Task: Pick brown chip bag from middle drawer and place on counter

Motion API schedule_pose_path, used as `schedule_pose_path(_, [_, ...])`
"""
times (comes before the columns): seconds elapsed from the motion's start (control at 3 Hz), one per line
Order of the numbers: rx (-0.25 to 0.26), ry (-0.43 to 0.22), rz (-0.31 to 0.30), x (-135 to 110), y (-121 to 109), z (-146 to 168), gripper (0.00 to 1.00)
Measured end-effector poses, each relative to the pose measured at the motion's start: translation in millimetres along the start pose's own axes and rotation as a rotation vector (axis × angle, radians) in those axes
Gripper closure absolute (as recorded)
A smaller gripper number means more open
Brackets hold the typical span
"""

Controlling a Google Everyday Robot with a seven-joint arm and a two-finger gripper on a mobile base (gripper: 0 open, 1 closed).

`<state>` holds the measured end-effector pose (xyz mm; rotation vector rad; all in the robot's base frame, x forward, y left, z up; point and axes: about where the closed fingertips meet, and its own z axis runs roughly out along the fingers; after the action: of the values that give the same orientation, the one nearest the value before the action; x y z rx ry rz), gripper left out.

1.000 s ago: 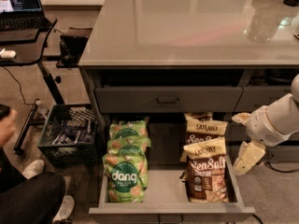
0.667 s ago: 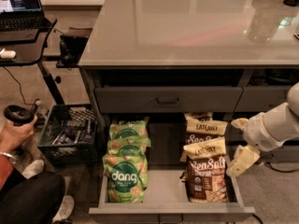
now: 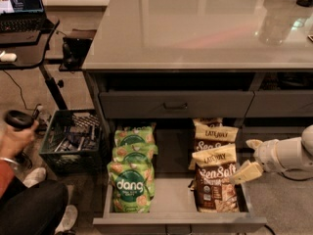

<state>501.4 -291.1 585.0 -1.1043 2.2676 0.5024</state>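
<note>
The gripper will close on the upper side edge (image 3: 232,171) of the front brown chip bag, which is the edge farthest from the green bags.
The middle drawer (image 3: 176,219) is pulled out below the counter (image 3: 195,28). It holds a row of brown chip bags (image 3: 215,182) on the right, marked "Late July" and "Sea Salt", and a row of green "dang" bags (image 3: 131,182) on the left. My gripper (image 3: 250,158) reaches in from the right at the drawer's right side. It is open, with one cream finger (image 3: 246,172) right next to the front brown bag's top corner and the other finger (image 3: 254,144) higher and further back. It holds nothing.
A shallower drawer front (image 3: 176,104) with a curved handle is shut above the open drawer. A black crate (image 3: 71,141) stands on the floor at left. A seated person's hand (image 3: 17,131) holds a dark object at far left. A black desk with a laptop (image 3: 22,13) is at the upper left.
My gripper has moved left and a little down, closer to the front brown chip bag. The person at left has moved a hand holding a dark object further into view.
</note>
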Motion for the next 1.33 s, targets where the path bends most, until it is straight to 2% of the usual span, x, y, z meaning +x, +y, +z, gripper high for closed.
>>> schedule_pose_path(0.33, [0.003, -0.088, 0.074, 21.2, -19.6, 31.0, 0.0])
schedule_pose_path(0.67, [0.003, -0.088, 0.074, 21.2, -19.6, 31.0, 0.0])
schedule_pose_path(1.0, [0.061, -0.11, 0.075, 27.5, -21.1, 39.7, 0.0])
schedule_pose_path(1.33, [0.166, -0.154, 0.071, 43.2, -28.8, 59.6, 0.0])
